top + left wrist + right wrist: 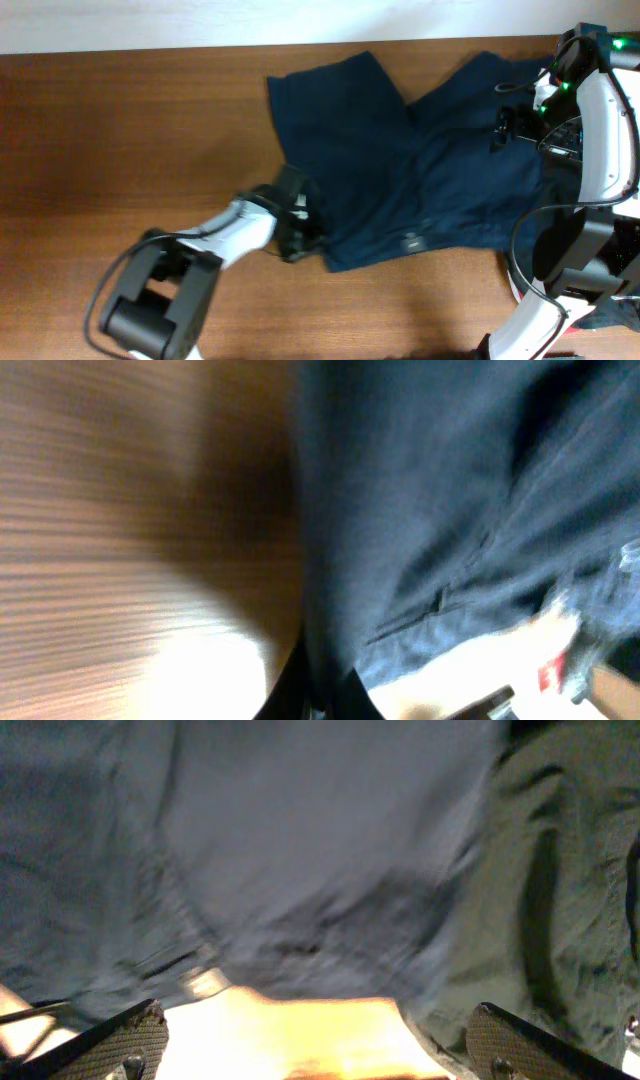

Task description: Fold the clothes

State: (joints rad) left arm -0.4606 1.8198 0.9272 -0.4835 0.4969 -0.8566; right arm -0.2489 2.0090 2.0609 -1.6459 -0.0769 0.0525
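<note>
My right gripper will grip the dark navy shorts at the shorts' near corner (pixel 505 246) (pixel 425 992), at the end of the shorts away from my left gripper.
The dark navy shorts (pixel 420 180) lie spread on the wooden table (pixel 120 140), one leg toward the back left. My left gripper (pixel 298 232) is at the shorts' front left edge, shut on the cloth; the left wrist view shows the navy fabric (pixel 450 510) pinched between the dark fingers (pixel 318 695). My right gripper (pixel 515 125) hovers over the shorts' right part. In the right wrist view its two fingers (pixel 315 1040) are wide apart and empty, with the navy cloth (pixel 300 850) below them.
The table's back edge meets a white wall (pixel 250 20). The right arm's forearm and cables (pixel 585 250) are at the right edge, its gripper over the shorts' right end. Bare wood lies left and in front.
</note>
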